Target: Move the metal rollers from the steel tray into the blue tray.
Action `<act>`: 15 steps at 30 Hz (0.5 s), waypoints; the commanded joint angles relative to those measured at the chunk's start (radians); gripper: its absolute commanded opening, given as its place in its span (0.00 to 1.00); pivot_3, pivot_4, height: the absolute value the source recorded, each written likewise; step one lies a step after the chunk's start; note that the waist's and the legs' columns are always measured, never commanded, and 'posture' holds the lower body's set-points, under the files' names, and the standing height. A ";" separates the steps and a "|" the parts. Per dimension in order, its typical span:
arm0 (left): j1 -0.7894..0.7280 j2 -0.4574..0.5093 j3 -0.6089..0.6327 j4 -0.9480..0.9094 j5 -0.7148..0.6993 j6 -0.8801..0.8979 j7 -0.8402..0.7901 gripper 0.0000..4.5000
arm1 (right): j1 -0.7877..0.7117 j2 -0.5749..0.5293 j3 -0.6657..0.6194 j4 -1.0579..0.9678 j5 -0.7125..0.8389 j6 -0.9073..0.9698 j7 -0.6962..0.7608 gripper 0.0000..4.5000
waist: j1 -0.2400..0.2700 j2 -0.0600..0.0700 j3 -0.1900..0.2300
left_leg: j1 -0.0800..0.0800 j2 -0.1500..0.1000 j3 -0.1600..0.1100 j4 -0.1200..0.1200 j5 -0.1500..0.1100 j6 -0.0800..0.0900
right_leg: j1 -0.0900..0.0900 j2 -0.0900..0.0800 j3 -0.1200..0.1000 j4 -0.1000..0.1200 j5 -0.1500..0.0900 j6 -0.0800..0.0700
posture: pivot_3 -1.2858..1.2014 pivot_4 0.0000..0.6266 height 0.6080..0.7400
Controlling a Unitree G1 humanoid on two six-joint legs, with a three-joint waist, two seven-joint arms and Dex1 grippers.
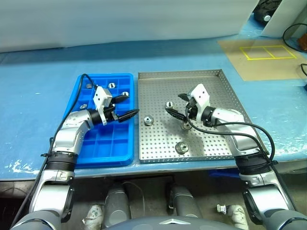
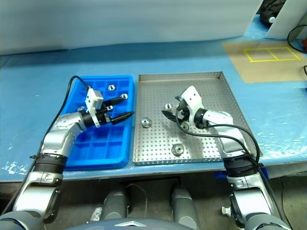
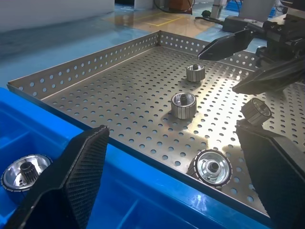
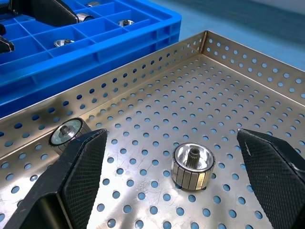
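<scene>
I need to close my left gripper on the round side of the metal roller (image 1: 170,105) (image 3: 184,107) that is next to my right gripper's open fingers, beyond the roller nearest the blue tray.
The steel tray (image 1: 211,81) lies on the table with the blue tray (image 1: 103,143) against its left side. Several metal rollers stand on the perforated floor: one (image 1: 148,120) near the left rim, one (image 1: 182,147) near the front, one (image 1: 186,125) under my right wrist. Another roller (image 4: 192,166) sits on the floor between the spread fingers of my right gripper (image 1: 173,104), untouched. My left gripper (image 1: 129,105) hovers open and empty over the blue tray's right edge. Rollers (image 1: 111,85) (image 1: 125,94) rest in the blue tray's far compartments.
A tan mat (image 1: 240,62) with a yellow taped rectangle (image 1: 267,51) lies at the back right, with an orange-brown box and cables behind it. Blue sheeting (image 1: 38,96) covers the table around both trays. The table's front edge runs just below the trays.
</scene>
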 commanded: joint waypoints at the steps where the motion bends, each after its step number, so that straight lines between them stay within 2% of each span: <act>1: -0.014 0.010 0.018 -0.025 -0.017 -0.004 -0.006 1.00 | -0.018 -0.006 -0.014 -0.030 0.014 -0.007 0.006 1.00 | 0.000 0.000 0.000 | 0.000 0.000 0.000 0.000 0.000 0.000 | 0.000 0.000 0.000 0.000 0.000 0.000 | 0.44 0.24 1.00; 11: -0.022 0.009 0.014 -0.013 -0.015 -0.011 -0.018 1.00 | -0.006 -0.014 -0.019 -0.059 0.026 0.010 0.017 1.00 | -0.001 0.000 0.000 | 0.000 0.000 0.000 0.000 0.000 0.000 | 0.000 0.000 0.000 0.000 0.000 0.000 | 0.43 0.24 1.00; 15: -0.086 -0.008 -0.003 0.035 -0.009 -0.019 -0.044 1.00 | -0.003 -0.037 -0.036 -0.080 0.035 0.025 0.029 1.00 | -0.001 0.000 0.000 | 0.000 0.000 0.000 0.000 0.000 0.000 | 0.000 0.000 0.000 0.000 0.000 0.000 | 0.42 0.24 1.00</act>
